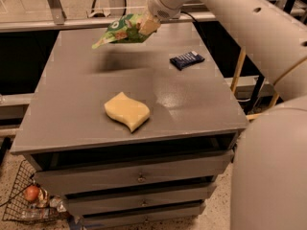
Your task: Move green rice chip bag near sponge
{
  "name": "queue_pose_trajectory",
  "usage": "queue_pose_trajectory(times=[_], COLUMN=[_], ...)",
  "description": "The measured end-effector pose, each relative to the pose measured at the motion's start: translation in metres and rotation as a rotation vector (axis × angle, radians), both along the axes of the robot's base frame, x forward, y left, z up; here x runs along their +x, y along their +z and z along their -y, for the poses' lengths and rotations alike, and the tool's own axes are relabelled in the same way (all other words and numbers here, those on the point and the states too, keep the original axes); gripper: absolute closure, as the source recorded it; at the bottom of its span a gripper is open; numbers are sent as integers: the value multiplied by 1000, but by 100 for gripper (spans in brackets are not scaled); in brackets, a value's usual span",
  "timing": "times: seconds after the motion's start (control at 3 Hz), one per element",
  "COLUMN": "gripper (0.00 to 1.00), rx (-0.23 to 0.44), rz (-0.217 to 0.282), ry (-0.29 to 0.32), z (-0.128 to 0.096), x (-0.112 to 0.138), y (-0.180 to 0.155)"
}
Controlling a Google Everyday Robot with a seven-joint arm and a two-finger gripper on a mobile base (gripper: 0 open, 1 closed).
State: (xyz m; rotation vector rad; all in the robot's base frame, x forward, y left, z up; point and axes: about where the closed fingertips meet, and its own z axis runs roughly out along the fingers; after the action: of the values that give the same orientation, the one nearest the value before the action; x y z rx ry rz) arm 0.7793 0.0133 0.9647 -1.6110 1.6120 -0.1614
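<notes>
Next, I release the green rice chip bag, still above the table's far part, on the grey table [99, 84] just behind the pale yellow sponge.
The green rice chip bag [121, 31] is light green and crinkly. It hangs in the air above the far part of the grey table [76, 109], tilted down to the left, with its shadow on the tabletop below. My gripper [148, 26] is shut on the bag's right end and holds it up. The pale yellow wavy sponge [127, 111] lies on the table near its front edge, well in front of the bag.
A small dark navy packet [186, 60] lies at the far right of the table. My white arm [249, 37] fills the right side of the view. Drawers sit under the tabletop. A wire basket [29, 200] with items stands on the floor at lower left.
</notes>
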Motion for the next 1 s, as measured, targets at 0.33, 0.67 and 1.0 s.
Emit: queue_pose_trajectory(times=[0.33, 0.67, 1.0], gripper=[100, 100, 100], rx=[68, 71, 92], rz=[-1, -2, 5], ry=[93, 98, 152], z=[-4, -7, -30], x=[-46, -48, -76], y=[23, 22, 17])
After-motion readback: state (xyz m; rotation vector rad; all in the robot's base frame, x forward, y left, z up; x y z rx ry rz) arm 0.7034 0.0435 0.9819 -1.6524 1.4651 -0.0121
